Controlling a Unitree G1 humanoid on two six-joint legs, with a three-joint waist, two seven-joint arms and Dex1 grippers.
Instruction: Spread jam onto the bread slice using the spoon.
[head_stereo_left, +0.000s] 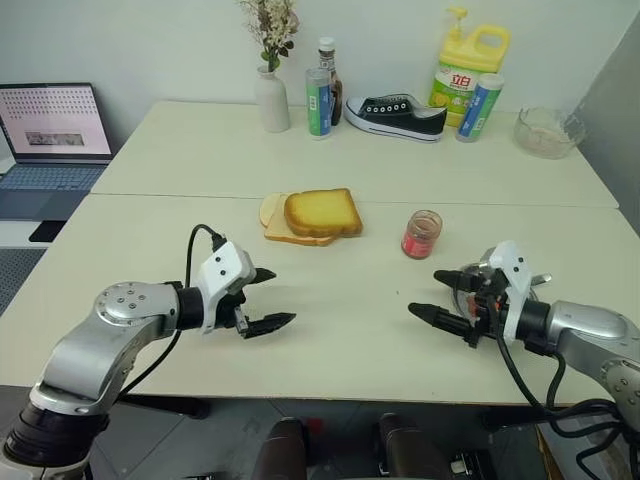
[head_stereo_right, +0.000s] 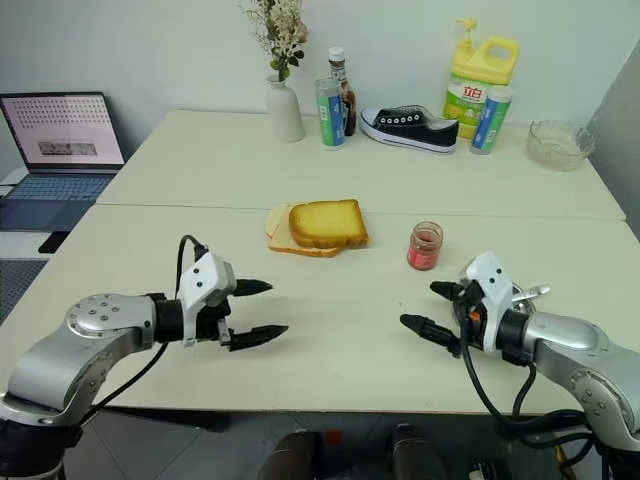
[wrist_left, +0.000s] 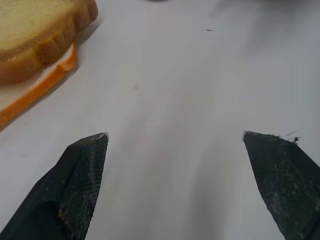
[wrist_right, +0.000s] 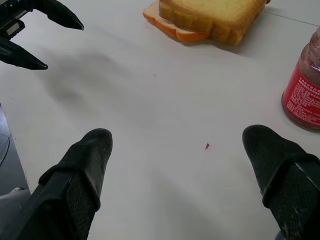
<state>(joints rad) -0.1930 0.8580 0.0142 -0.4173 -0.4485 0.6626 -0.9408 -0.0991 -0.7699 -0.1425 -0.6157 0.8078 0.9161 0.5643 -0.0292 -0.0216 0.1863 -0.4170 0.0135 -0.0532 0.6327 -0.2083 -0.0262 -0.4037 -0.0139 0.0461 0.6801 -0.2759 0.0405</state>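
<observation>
Next, the golden bread slice's edge (head_stereo_left: 289, 214) facing the laptop, above the paler slice, should get my left gripper's grip.
The bread slice (head_stereo_left: 322, 212), thick and golden, lies at the table's middle on top of a paler slice (head_stereo_left: 283, 233). To its right stands the small jar of red jam (head_stereo_left: 422, 234). My left gripper (head_stereo_left: 282, 295) hovers open near the front of the table, short of the bread (wrist_left: 35, 30), with nothing between its fingers. My right gripper (head_stereo_left: 424, 292) is open too, in front of the jar (wrist_right: 305, 90) and holding nothing. A thin silvery piece, the spoon (head_stereo_right: 530, 292), pokes out behind my right gripper and is mostly hidden by it.
Along the far edge stand a white vase with flowers (head_stereo_left: 271, 95), bottles (head_stereo_left: 319, 100), a black shoe (head_stereo_left: 397, 115), a yellow detergent jug (head_stereo_left: 468, 65) and a glass bowl (head_stereo_left: 547, 132). A laptop (head_stereo_left: 55, 125) sits off to the left.
</observation>
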